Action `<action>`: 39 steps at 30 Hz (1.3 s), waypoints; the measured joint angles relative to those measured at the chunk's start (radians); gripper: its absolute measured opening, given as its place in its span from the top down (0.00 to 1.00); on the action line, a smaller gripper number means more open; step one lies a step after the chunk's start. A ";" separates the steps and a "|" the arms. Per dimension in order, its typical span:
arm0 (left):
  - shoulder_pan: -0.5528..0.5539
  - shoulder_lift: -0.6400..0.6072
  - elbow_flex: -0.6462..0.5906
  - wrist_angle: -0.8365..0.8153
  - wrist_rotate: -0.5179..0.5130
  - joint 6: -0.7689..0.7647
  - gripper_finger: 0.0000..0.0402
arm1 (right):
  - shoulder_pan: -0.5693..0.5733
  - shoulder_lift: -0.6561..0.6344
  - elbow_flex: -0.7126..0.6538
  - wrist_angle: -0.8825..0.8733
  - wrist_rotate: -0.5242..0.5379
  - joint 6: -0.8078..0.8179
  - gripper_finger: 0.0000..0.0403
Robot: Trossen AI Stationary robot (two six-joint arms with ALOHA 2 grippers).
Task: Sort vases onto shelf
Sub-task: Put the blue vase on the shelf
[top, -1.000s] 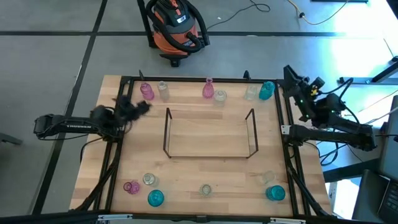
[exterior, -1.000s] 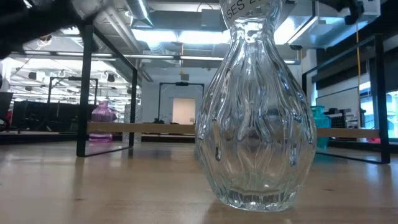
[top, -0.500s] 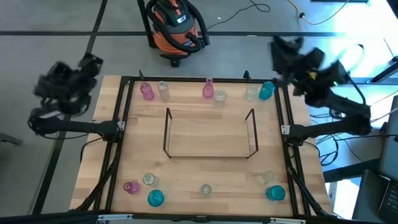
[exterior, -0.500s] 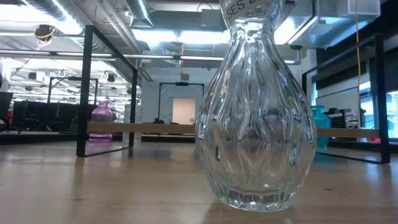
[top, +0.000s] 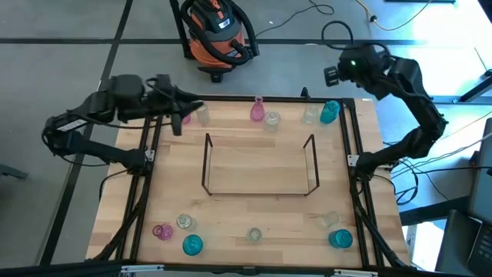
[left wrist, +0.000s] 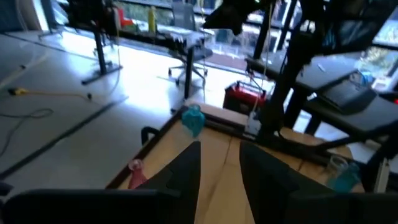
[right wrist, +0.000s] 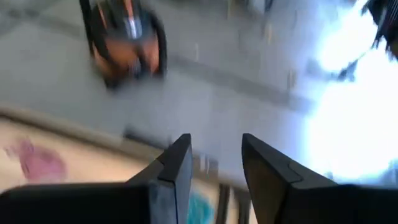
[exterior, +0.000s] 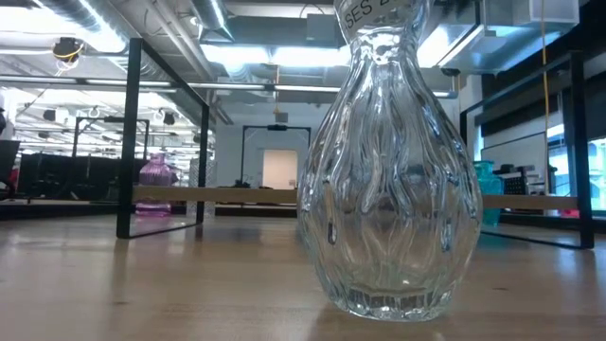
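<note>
Next, my right gripper moves to the teal vase in the far row, beside a clear vase, and grabs the teal vase's rim [top: 333, 105] [right wrist: 199, 202].
Small glass vases stand upright on the wooden table. The far row has two pink vases [top: 257, 110], a teal vase [top: 329, 112] and clear ones [top: 272, 118]. The near row has a pink vase [top: 162, 231], teal vases [top: 192, 245] and clear ones [top: 254, 235]; one clear vase [exterior: 388, 170] fills the low view. The wire shelf [top: 260, 164] stands at the table's middle with nothing on it. My left gripper [top: 188, 108] [left wrist: 217, 155] hangs open, high over the far left corner. My right gripper [top: 332, 75] [right wrist: 214, 146] is open, high beyond the far right corner.
A black frame [top: 146, 154] edges the table. An orange shop vacuum [top: 217, 35] stands on the floor beyond the far edge. The bare wood around the shelf is free between the two rows of vases.
Both arms have unfolded from low at the table's side edges and risen. My left gripper swung up, out past the left edge, then back over the far left corner, tipping to near level. My right gripper rose and went toward the far edge.
</note>
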 joint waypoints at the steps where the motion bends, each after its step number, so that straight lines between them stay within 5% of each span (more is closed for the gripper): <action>1: 0.001 0.011 0.000 -0.002 0.012 0.000 0.74 | -0.056 -0.003 -0.024 -0.019 -0.045 0.003 0.70; 7: 0.033 0.037 0.001 0.011 0.067 0.005 0.74 | -0.287 -0.010 -0.238 0.056 -0.227 -0.098 0.65; 10: 0.040 0.038 0.000 0.005 0.080 -0.008 0.74 | -0.288 -0.004 -0.307 0.103 -0.186 -0.089 0.57; 14: 0.039 0.036 0.000 0.008 0.086 -0.029 0.74 | -0.315 0.017 -0.458 0.110 -0.300 0.010 0.50; 27: 0.037 0.037 0.000 0.006 0.113 -0.055 0.74 | -0.308 0.025 -0.735 0.223 -0.254 0.114 0.48; 39: 0.036 0.037 0.000 0.007 0.113 -0.054 0.74 | -0.295 0.051 -0.814 0.270 -0.158 0.180 0.48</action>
